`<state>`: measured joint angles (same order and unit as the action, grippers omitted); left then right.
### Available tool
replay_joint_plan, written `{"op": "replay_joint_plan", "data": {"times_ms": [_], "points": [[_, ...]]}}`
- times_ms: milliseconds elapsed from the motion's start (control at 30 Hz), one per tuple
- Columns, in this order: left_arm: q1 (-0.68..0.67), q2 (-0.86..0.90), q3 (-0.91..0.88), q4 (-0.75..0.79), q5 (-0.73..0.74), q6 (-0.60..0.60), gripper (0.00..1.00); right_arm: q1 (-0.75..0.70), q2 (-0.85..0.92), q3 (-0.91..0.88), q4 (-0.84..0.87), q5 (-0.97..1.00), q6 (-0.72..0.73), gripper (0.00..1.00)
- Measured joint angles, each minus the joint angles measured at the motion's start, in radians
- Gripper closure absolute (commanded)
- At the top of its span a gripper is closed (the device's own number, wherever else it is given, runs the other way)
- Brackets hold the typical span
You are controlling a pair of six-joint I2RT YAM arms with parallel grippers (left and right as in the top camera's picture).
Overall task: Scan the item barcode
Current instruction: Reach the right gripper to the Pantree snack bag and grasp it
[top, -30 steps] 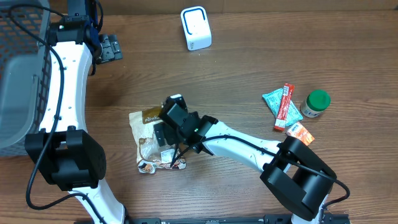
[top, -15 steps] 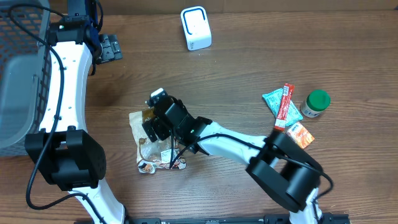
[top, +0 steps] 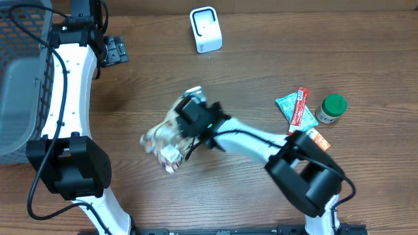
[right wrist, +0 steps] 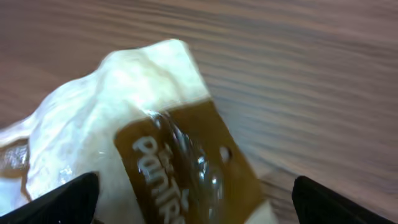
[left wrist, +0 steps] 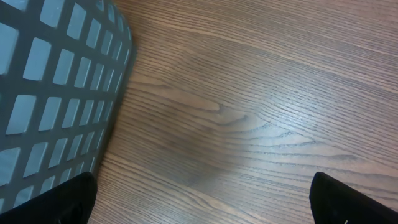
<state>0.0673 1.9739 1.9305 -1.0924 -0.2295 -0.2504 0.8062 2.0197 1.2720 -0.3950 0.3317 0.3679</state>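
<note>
Next, I lower my open right fingers around the loose snack bag and close on its brown end (right wrist: 191,163), then lift it to the scanner.
The item, a white and brown snack bag (top: 162,141), looks blurred and crumpled at mid-table in the overhead view. My right gripper (top: 179,126) is over its upper right end. In the right wrist view the bag (right wrist: 168,143) fills the space between the wide-apart fingertips (right wrist: 68,199); the gripper (right wrist: 202,202) is open, and the right tip stands clear of the bag. I see no barcode on the bag. My left gripper (top: 116,49) is open far back left over bare wood (left wrist: 202,202). A white scanner-like device (top: 206,29) stands at the back.
A grey mesh basket (top: 19,72) stands at the far left, its wall (left wrist: 56,93) close beside my left gripper. On the right lie a teal packet (top: 285,104), a red stick pack (top: 299,112), a green-lidded jar (top: 332,108) and an orange box (top: 315,140).
The bag lay flat on the table before; now it is bunched, shifted and blurred. My right gripper swung left over it, then back right and up. The left arm has not moved.
</note>
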Motion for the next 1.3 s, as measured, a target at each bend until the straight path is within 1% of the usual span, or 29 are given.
{"op": "replay_joint_plan", "data": {"times_ms": [133,200,333,467,667,833,1000,1300], "points": [[0.0,0.0,0.0,0.0,0.0,0.0,0.0,-0.086,-0.032,0.0,-0.123,-0.03,0.13,0.0],[0.0,0.0,0.0,0.0,0.0,0.0,0.0,-0.114,-0.037,-0.001,-0.147,-0.089,0.166,0.0],[0.0,0.0,0.0,0.0,0.0,0.0,0.0,-0.127,-0.04,-0.001,-0.178,-0.179,0.197,0.0],[0.0,0.0,0.0,0.0,0.0,0.0,0.0,-0.125,-0.041,0.0,-0.19,-0.224,0.183,0.0],[0.0,0.0,0.0,0.0,0.0,0.0,0.0,-0.125,-0.065,0.027,-0.273,-0.251,0.16,0.0],[0.0,0.0,0.0,0.0,0.0,0.0,0.0,-0.124,-0.116,0.046,-0.311,-0.295,0.096,0.0],[0.0,0.0,0.0,0.0,0.0,0.0,0.0,-0.123,-0.12,0.053,-0.367,-0.365,0.049,0.0],[0.0,0.0,0.0,0.0,0.0,0.0,0.0,-0.087,-0.12,0.042,-0.33,-0.376,0.024,0.0]]}}
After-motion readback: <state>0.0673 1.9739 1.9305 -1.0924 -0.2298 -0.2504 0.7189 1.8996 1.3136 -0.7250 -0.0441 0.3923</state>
